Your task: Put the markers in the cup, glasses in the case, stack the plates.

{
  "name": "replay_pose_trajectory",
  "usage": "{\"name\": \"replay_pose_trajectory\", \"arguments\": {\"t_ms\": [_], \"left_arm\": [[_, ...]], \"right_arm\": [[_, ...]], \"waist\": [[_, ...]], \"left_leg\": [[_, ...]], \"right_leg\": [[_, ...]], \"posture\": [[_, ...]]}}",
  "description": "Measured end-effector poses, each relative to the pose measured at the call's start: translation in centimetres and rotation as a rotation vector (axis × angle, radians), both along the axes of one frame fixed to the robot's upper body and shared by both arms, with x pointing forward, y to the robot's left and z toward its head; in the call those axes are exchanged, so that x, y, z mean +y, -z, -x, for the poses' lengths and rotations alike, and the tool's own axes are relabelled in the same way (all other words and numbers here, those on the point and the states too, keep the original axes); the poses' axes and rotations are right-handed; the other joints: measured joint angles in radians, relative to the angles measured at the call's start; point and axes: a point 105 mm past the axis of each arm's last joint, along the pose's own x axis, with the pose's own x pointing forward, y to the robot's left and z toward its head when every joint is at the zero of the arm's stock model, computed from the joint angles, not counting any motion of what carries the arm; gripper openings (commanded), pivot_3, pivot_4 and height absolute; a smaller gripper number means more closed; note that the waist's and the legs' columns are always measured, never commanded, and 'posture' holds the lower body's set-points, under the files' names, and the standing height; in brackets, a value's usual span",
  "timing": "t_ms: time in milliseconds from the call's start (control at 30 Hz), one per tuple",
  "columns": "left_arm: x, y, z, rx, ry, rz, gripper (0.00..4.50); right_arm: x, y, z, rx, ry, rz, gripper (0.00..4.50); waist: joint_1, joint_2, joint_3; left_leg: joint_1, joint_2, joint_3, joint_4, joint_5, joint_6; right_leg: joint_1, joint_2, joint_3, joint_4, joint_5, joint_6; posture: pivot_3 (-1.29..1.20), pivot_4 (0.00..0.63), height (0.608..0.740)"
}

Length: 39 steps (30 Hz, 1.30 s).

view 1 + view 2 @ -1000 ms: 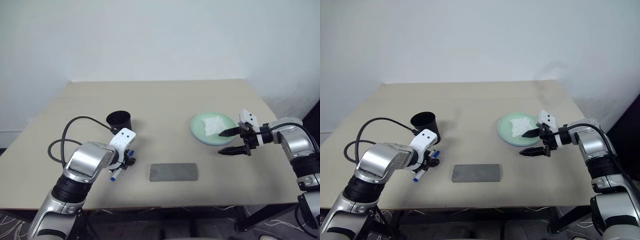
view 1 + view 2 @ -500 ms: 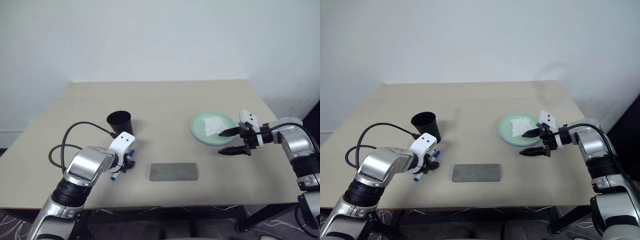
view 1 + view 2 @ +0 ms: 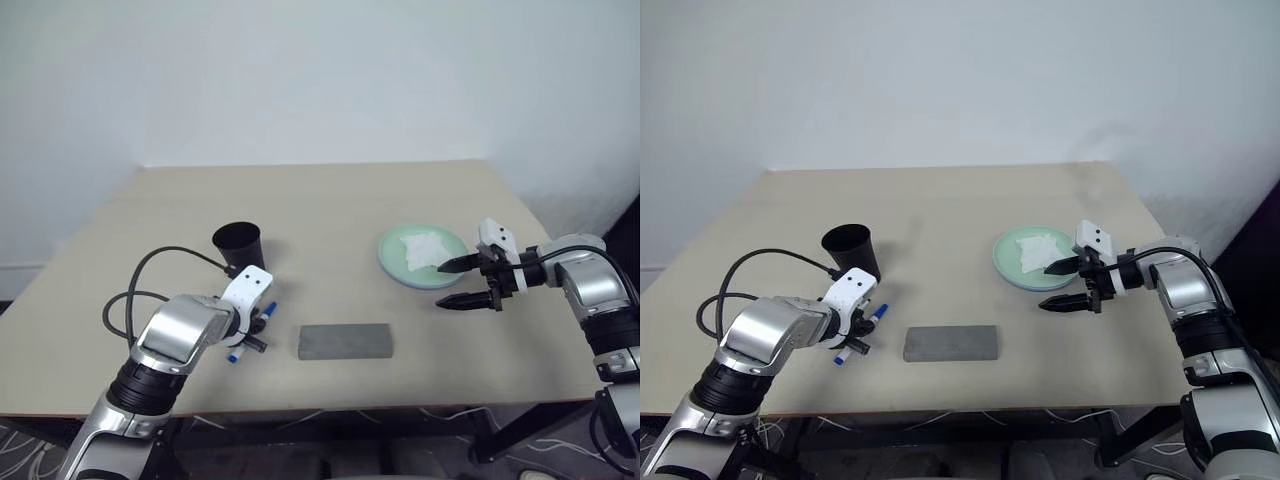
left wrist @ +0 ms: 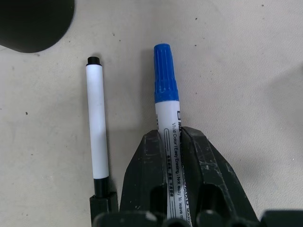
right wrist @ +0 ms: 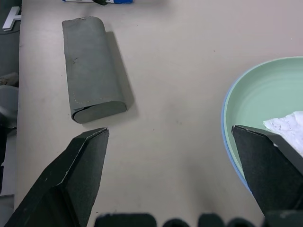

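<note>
Next, the left gripper will lift the blue-capped marker off the table and release it inside the black cup [image 3: 251, 240], to lean against the rim facing the grey case.
My left gripper [image 4: 171, 135] is down at the table, shut on the white barrel of the blue-capped marker [image 4: 162, 71]. The black-capped marker [image 4: 97, 123] lies on the table right beside it, parallel and untouched. The black cup [image 3: 238, 243] stands upright just beyond both markers. The grey case [image 3: 345, 341] lies closed near the front edge. The mint green plate [image 5: 265, 94] sits on the light blue plate, whose rim [image 5: 233, 160] shows beneath. My right gripper [image 3: 455, 283] hovers open by the plates' near edge, holding nothing. The glasses are out of view.
A crumpled white cloth [image 3: 425, 248] lies in the mint plate. The tan table [image 3: 330, 200] is bare across its far half and between the case and the plates. A black cable loops off my left forearm above the table's left side.
My left gripper's fingers have closed around the blue-capped marker, low at the table. The right arm has stayed still.
</note>
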Motion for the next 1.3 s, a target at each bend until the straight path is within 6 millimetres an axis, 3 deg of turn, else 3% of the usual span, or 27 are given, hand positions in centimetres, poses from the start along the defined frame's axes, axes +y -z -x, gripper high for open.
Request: {"name": "replay_pose_trajectory", "arguments": {"t_ms": [200, 267, 333, 400, 533, 667, 833, 933, 1000, 1133, 1300], "left_arm": [[-0.2, 0.0, 0.0, -0.009, 0.026, 0.003, 0.1], [-1.1, -0.4, -0.1, -0.042, 0.07, 0.047, 0.1], [-3.4, -1.8, -0.3, -0.104, 0.165, 0.144, 0.1], [-5.5, -3.8, -0.3, -0.181, 0.257, 0.249, 0.1], [-7.9, -9.0, -1.2, -0.363, 0.337, 0.458, 0.1], [-8.8, -14.9, -2.9, -0.609, 0.383, 0.608, 0.1], [-7.2, -18.5, -6.1, -0.854, 0.262, 0.604, 0.1], [-4.6, -20.4, -9.0, -1.075, 0.085, 0.535, 0.1], [-3.1, -21.1, -9.6, -1.175, 0.028, 0.494, 0.1], [-1.2, -20.9, -10.5, -1.274, -0.018, 0.432, 0.1], [0.9, -18.7, -11.5, -1.281, -0.059, 0.376, 0.1]], "right_arm": [[0.0, 0.0, 0.0, -0.001, 0.001, 0.0, 4.5], [0.0, 0.0, 0.0, -0.001, 0.002, -0.001, 4.5], [0.0, 0.0, 0.0, -0.002, 0.001, -0.001, 4.5], [0.0, 0.0, 0.0, -0.002, 0.001, -0.002, 4.5], [0.0, 0.0, 0.0, -0.002, 0.002, -0.003, 4.5], [0.1, 0.0, 0.0, -0.002, 0.002, -0.005, 4.5], [0.2, 0.0, -0.1, -0.002, 0.001, -0.01, 4.5], [0.4, 0.1, -0.1, -0.003, 0.0, -0.017, 4.5], [0.4, 0.0, -0.1, -0.003, 0.002, -0.019, 4.5], [0.5, -0.1, -0.1, -0.001, 0.006, -0.028, 4.5], [0.6, -0.6, -0.1, -0.003, 0.007, -0.049, 4.5]], "waist": [[0.0, 0.0, 0.0], [0.001, 0.0, 0.0], [0.002, -0.001, 0.0], [0.001, -0.001, 0.0], [0.0, -0.001, 0.0], [0.0, -0.001, 0.0], [0.0, -0.001, 0.0], [0.001, -0.001, 0.0], [0.001, -0.001, 0.0], [0.002, -0.001, -0.001], [0.003, -0.001, -0.001]], "left_leg": [[0.0, 0.0, 0.0, 0.0, 0.0, 0.0], [-0.001, 0.0, 0.0, 0.0, 0.0, 0.0], [-0.002, 0.0, 0.0, 0.001, 0.001, -0.001], [-0.002, 0.001, 0.001, 0.001, 0.001, -0.001], [-0.002, 0.0, 0.001, 0.001, 0.001, -0.001], [-0.002, -0.001, 0.0, 0.0, 0.001, -0.001], [-0.001, -0.001, 0.0, 0.0, 0.001, -0.001], [-0.001, -0.001, 0.0, 0.001, 0.001, -0.001], [-0.002, -0.001, 0.0, 0.0, 0.001, -0.001], [-0.001, -0.001, 0.0, 0.0, 0.001, -0.001], [-0.002, -0.001, 0.0, 0.0, 0.001, -0.001]], "right_leg": [[0.0, 0.0, 0.0, 0.0, 0.0, 0.0], [-0.001, 0.0, 0.0, 0.0, 0.0, 0.0], [-0.001, -0.001, 0.0, 0.0, 0.0, 0.0], [-0.001, -0.002, 0.001, 0.0, 0.0, 0.0], [-0.001, -0.002, 0.0, 0.0, 0.0, 0.0], [0.0, -0.001, 0.0, 0.0, 0.0, 0.0], [0.002, -0.001, 0.001, 0.0, 0.0, 0.0], [0.002, -0.001, 0.001, -0.001, 0.0, 0.0], [0.002, -0.001, 0.001, -0.001, 0.0, 0.0], [0.002, -0.001, 0.001, -0.001, 0.001, 0.0], [0.002, -0.001, 0.001, -0.001, 0.003, 0.004]], "posture": [[0.0, 0.0, 0.735], [0.0, 0.0, 0.735], [0.0, 0.0, 0.735], [0.0, 0.0, 0.735], [0.0, 0.0, 0.735], [0.0, 0.0, 0.735], [0.0, 0.0, 0.735], [0.0, 0.0, 0.735], [0.0, 0.0, 0.735], [0.0, 0.0, 0.735], [0.0, 0.0, 0.735]]}}
